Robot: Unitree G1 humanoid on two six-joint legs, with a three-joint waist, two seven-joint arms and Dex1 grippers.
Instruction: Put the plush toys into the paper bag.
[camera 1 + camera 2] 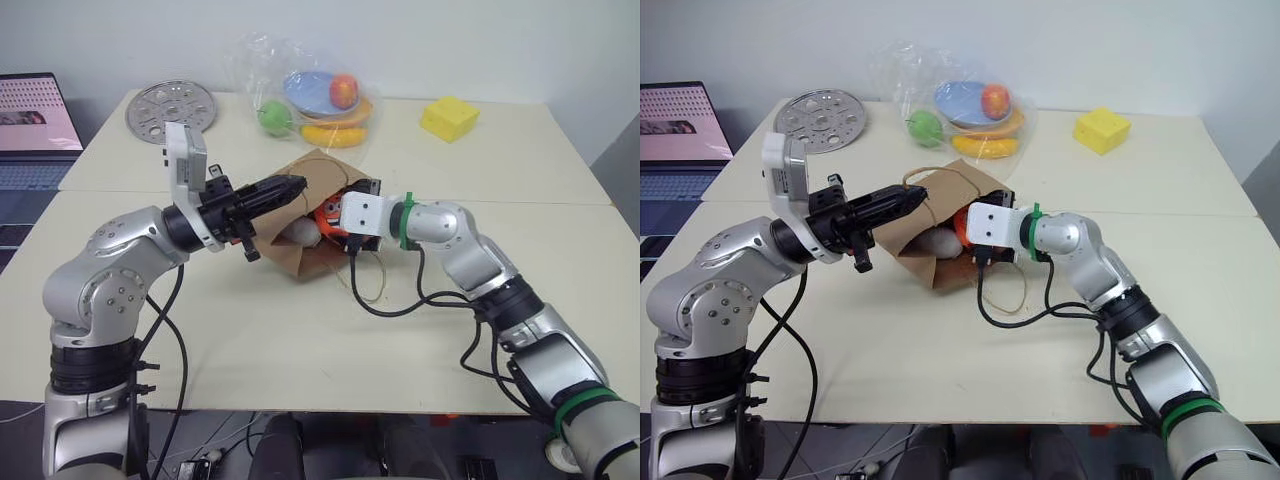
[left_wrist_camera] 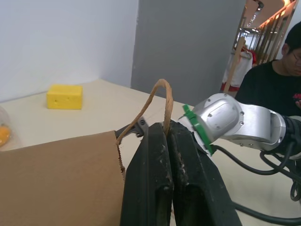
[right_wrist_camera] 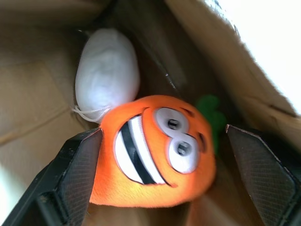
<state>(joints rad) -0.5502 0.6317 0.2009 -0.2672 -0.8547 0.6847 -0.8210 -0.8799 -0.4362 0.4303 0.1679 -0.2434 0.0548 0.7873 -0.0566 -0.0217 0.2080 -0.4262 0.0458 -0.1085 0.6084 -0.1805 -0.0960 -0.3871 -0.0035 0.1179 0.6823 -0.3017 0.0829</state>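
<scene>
The robot's left gripper will release the paper bag upright on the table (image 1: 359, 244) in front of the fruit, to the left of the right gripper.
The paper bag (image 1: 278, 255) lies on its side on the table with its mouth facing my right arm. My left gripper (image 1: 296, 187) is shut on the bag's twisted handle (image 2: 158, 92) at the upper rim and holds the mouth up. My right gripper (image 3: 162, 134) is inside the mouth, open, its fingers spread wide either side of the orange carrot plush (image 3: 155, 150). A gap shows between the carrot and one finger. The white egg plush (image 3: 107, 75) lies deeper in the bag, behind the carrot. From the head views the carrot (image 1: 327, 215) and the egg (image 1: 298, 235) show inside the mouth.
Behind the bag lies fruit in clear plastic (image 1: 315, 100). A yellow block (image 1: 449, 118) stands at the back right and a round metal plate (image 1: 171, 107) at the back left. A laptop (image 1: 35, 120) is at the far left. A person (image 2: 268, 84) sits beyond the table.
</scene>
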